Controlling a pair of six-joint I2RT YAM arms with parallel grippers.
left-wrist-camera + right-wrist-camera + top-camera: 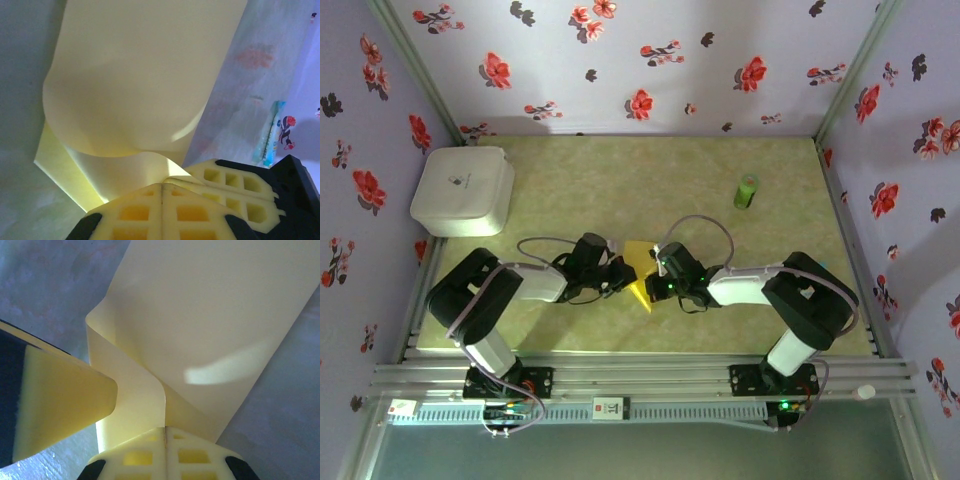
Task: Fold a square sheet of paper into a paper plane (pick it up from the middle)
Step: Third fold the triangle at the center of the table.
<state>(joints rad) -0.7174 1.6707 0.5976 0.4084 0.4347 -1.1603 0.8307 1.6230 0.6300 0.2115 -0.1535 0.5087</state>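
The sheet bends sharply at the fingers of the robot's right gripper, so that gripper should open and take the sheet nearer its front corner (648, 307).
The square sheet of paper (639, 262) is bright yellow and sits between my two grippers near the table's front middle. It curls up into a loop in the left wrist view (135, 75) and bends in a sharp fold in the right wrist view (210, 315). My right gripper (657, 280) (165, 429) is shut, with the sheet's edge pinched in its seam. My left gripper (625, 275) (161, 185) is shut, its tips against the underside of the curl; I cannot tell if any paper is caught in it. One left finger (65, 400) lies beside the fold. The right fingers (235, 182) sit close by.
A white rounded box (463, 190) stands at the back left corner of the table. A small green cylinder (747, 190) stands upright at the back right. Flowered walls close the table on three sides.
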